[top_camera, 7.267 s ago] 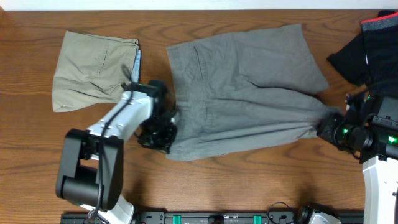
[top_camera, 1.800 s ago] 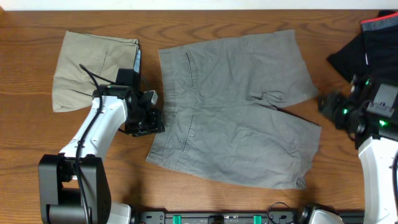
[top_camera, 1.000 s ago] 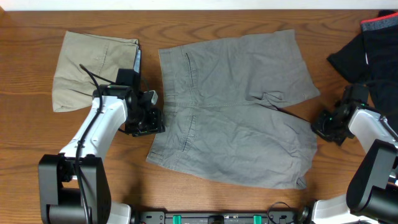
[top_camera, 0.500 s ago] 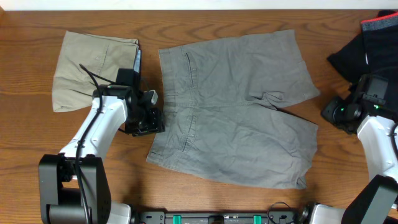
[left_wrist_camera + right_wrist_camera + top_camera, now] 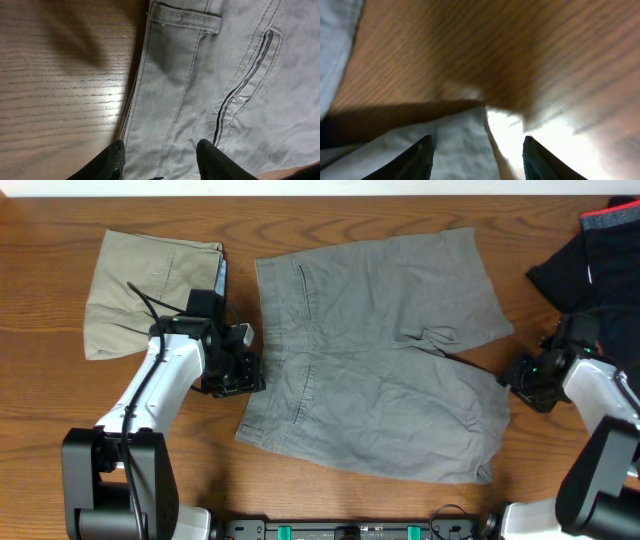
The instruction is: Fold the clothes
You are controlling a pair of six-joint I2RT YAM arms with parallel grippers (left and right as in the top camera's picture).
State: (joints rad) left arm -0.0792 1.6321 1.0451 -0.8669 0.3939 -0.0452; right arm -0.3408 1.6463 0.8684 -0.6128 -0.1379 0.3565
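Note:
My right gripper will take the front hem corner (image 5: 486, 477) before folding the shorts, because it is at the lower leg's back hem corner, away from the front edge.
Grey shorts (image 5: 380, 350) lie spread flat in the middle of the table, waistband to the left and legs to the right. My left gripper (image 5: 237, 376) is at the waistband's left edge. In the left wrist view it (image 5: 160, 161) stands open, its fingertips (image 5: 112, 157) straddling the waistband (image 5: 170, 100), which lies flat beneath. My right gripper (image 5: 520, 374) is at the lower leg's right hem. It (image 5: 479, 157) is open over the hem corner (image 5: 455, 145) of grey cloth, with bare wood beyond.
A folded khaki garment (image 5: 150, 290) lies at the back left, just behind my left arm. A black garment with a red band (image 5: 590, 255) is heaped at the back right, close to my right arm. A black rail (image 5: 330, 490) runs along the front.
My right gripper has opened; it let the cloth down onto the table and came down to the shorts' hem. The left arm has moved and its gripper has opened, and the shorts now lie spread flat.

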